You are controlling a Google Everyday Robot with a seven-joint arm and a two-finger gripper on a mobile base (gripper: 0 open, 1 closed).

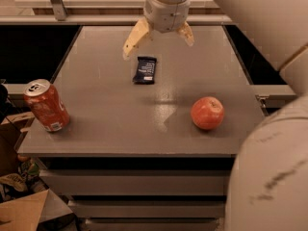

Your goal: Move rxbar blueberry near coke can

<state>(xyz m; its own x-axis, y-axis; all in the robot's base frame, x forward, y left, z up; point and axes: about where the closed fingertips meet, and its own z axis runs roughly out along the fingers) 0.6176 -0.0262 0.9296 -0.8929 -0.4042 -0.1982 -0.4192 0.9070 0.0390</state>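
The robot's gripper will close on the far half of the rxbar blueberry [146, 64], with one finger on either long side of the bar.
The rxbar blueberry [145, 70], a flat dark navy bar, lies on the grey table [159, 105] a little behind its middle. The coke can [46, 105], red with a silver top, stands upright at the table's front left corner. My gripper [159, 41] hangs above the table's far middle, just behind and above the bar. Its two pale yellow fingers [134, 38] are spread wide apart and hold nothing.
A red apple [207, 113] sits on the table's front right. My pale arm [269, 129] fills the right side of the view. Cardboard boxes and clutter [24, 196] lie on the floor at lower left. A counter edge [96, 19] runs behind the table.
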